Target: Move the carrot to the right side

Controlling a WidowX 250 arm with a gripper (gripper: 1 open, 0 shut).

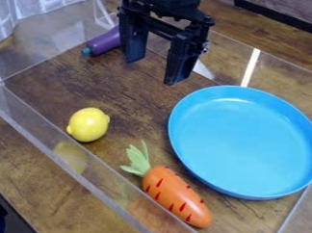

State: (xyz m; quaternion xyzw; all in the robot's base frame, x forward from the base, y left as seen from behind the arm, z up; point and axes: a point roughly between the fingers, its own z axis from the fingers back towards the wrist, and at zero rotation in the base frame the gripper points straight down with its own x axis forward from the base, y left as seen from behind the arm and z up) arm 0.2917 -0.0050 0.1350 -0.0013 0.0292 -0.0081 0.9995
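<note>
Next, I close on the carrot's upper end (163, 185), just below its green leafy top.
The carrot (176, 192) lies near the front edge of the wooden table, orange with dark grooves, its green leafy top pointing to the upper left. It rests just left of and below the blue plate (246, 141). My gripper (157, 61) hangs at the back of the scene, pointing down, its two black fingers spread apart with nothing between them. It is well away from the carrot, up and behind it.
A yellow lemon (87, 124) sits to the left of the carrot. A purple eggplant (104, 42) lies at the back left, partly behind the gripper. A clear plastic wall (43, 124) borders the table on the left and front.
</note>
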